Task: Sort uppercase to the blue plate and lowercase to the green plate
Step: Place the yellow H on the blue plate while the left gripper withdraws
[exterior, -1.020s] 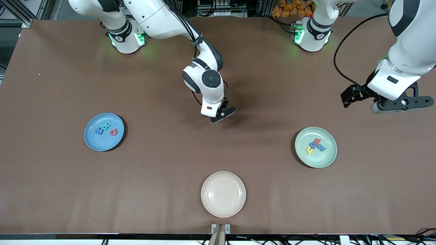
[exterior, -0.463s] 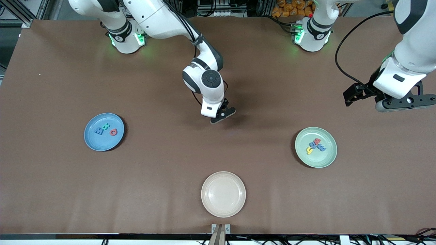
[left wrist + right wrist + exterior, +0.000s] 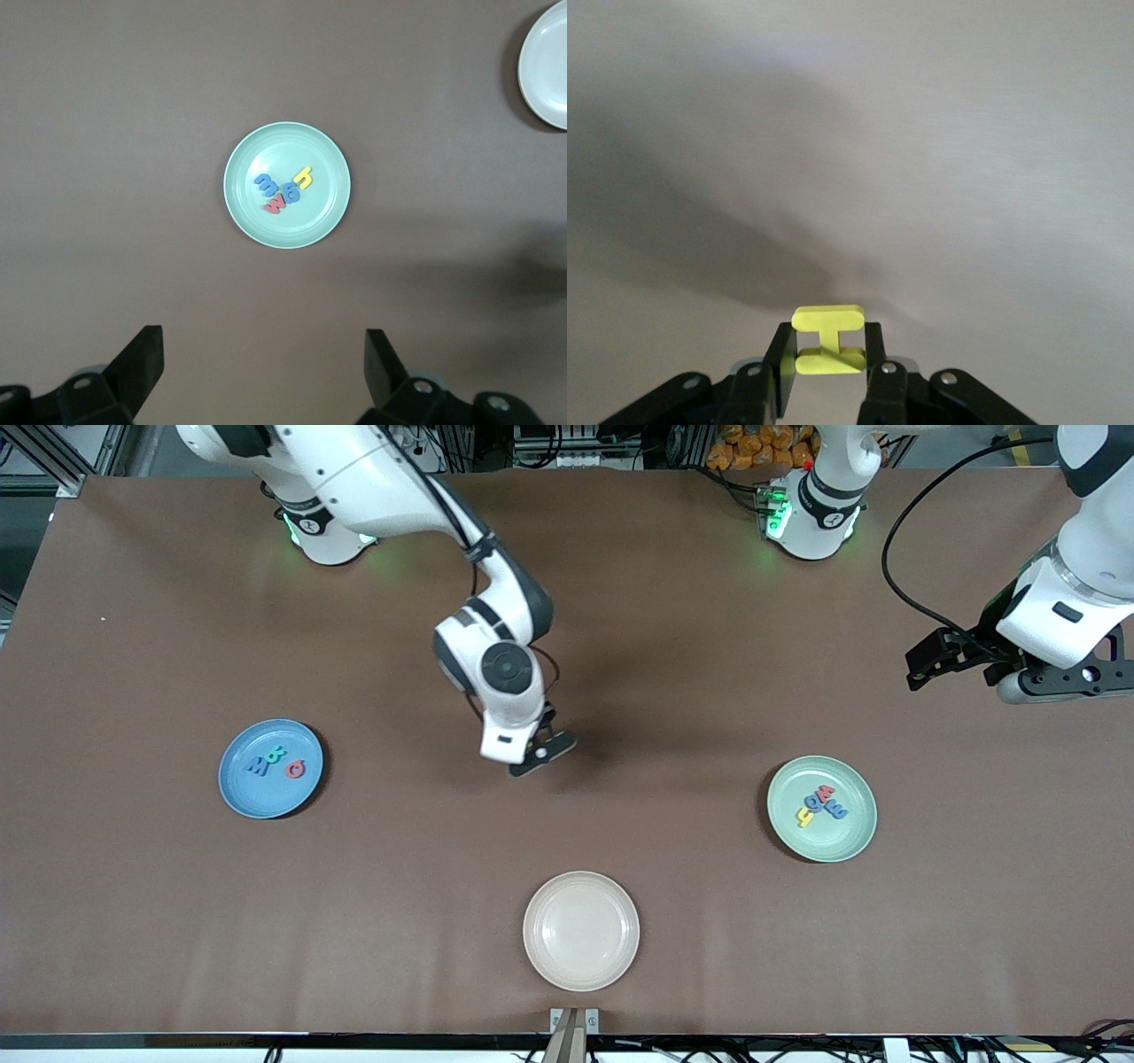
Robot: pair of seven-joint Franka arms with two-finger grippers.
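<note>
I'll set the yellow H on the blue plate (image 3: pixel 293 743) between the teal R and the rim with my right gripper.
My right gripper (image 3: pixel 535 757) hangs over the bare middle of the table, shut on the yellow H (image 3: pixel 828 340), which shows between its fingers in the right wrist view. The blue plate (image 3: pixel 241 790) lies toward the right arm's end and holds the blue W/M (image 3: pixel 258 765), the teal R (image 3: pixel 276 755) and the red Q (image 3: pixel 296 769). The green plate (image 3: pixel 852 833) lies toward the left arm's end with the yellow h (image 3: pixel 805 816), blue g (image 3: pixel 811 801), blue m (image 3: pixel 836 809) and a small red piece (image 3: pixel 826 792). It also shows in the left wrist view (image 3: pixel 250 215). My left gripper (image 3: pixel 262 367) is open and empty, high over the table at the left arm's end.
A cream plate (image 3: pixel 580 930) lies empty near the table's front edge, nearer the front camera than my right gripper; its rim shows in the left wrist view (image 3: pixel 542 69). A black cable (image 3: pixel 895 576) hangs from the left arm.
My right gripper has moved with the yellow H toward the blue plate's end and a little nearer the front camera. The left arm has drawn up and away from the green plate.
</note>
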